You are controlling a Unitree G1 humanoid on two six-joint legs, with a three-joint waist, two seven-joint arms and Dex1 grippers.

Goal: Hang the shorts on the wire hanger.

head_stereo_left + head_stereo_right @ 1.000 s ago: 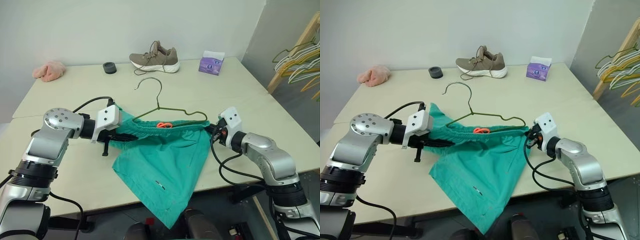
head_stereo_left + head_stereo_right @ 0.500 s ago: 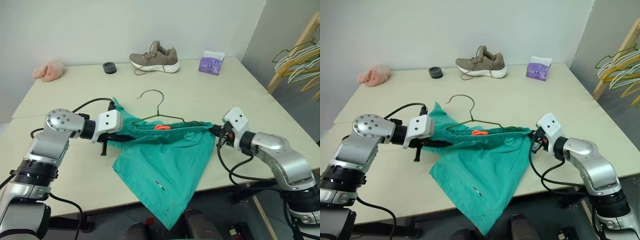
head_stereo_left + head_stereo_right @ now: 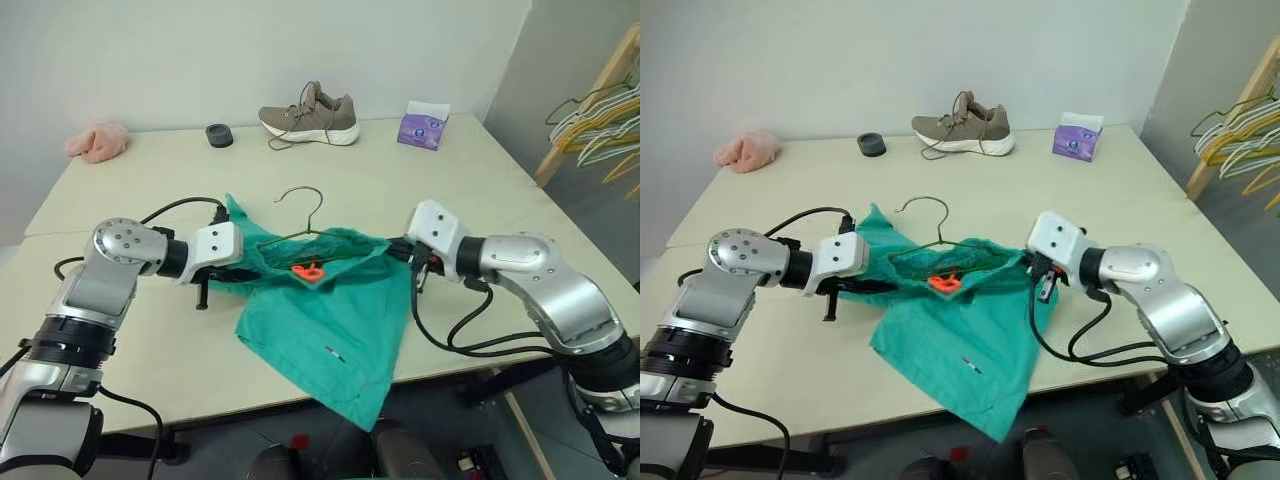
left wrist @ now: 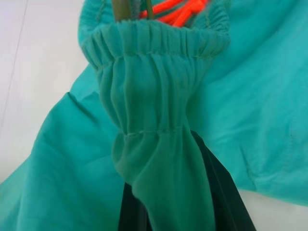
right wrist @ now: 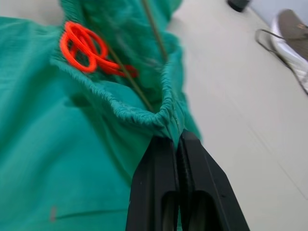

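The waistband's end alone is pinched by my right gripper, past the hanger's arm, so next my gripper opens and takes the waistband and hanger together point(image 5: 155, 111) before it carries them.
The teal shorts point(image 3: 330, 320) lie on the table with one leg hanging over the front edge. Their elastic waistband is bunched between my two grippers, and an orange drawstring point(image 3: 307, 270) hangs at its middle. The dark wire hanger point(image 3: 305, 192) has its hook sticking out behind the waistband. Its thin arms point(image 5: 155, 29) run down inside the waist opening. My left gripper point(image 3: 238, 276) is shut on the waistband's left end, with gathered fabric wrapped over its black fingers point(image 4: 226, 197). My right gripper point(image 3: 396, 251) is shut on the waistband's right end point(image 5: 168, 122).
At the table's point(image 3: 480, 190) far side stand a grey shoe point(image 3: 310, 112), a purple tissue box point(image 3: 422, 126) and a small black round thing point(image 3: 219, 135). A pink cloth point(image 3: 97, 141) lies at the far left. A wooden rack with several hangers point(image 3: 600, 120) stands to the right.
My right gripper has swung left and up toward the left one, rolling as it went. The stretched waistband has gone slack and bunched around the hanger's arms. The left gripper has hardly moved.
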